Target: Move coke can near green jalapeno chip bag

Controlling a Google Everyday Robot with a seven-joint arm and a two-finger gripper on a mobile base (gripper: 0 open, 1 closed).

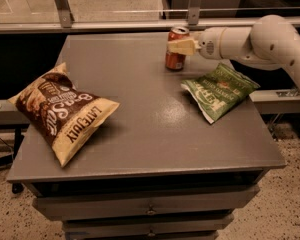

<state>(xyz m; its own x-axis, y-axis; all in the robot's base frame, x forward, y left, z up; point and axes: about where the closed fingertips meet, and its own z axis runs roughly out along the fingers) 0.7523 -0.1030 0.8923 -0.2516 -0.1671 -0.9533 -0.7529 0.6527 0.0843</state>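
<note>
My gripper has the coke can to place. I will set it down upright against the far edge of the green jalapeno chip bag [205, 74].
The coke can [176, 54] is a small red-orange can with a silver top. It stands upright at the far right of the grey table [150, 134]. My gripper [179, 46] reaches in from the right and is shut on the can's upper half. The green jalapeno chip bag [219, 90] lies flat at the table's right side, just to the right of and in front of the can. A small gap separates can and bag.
A large brown-and-cream Late July bag [61, 111] lies at the table's left side. A metal rail and glass barrier [115, 24] runs behind the table. Drawers [150, 209] sit below the table's front edge. My white arm [270, 39] spans the right rear.
</note>
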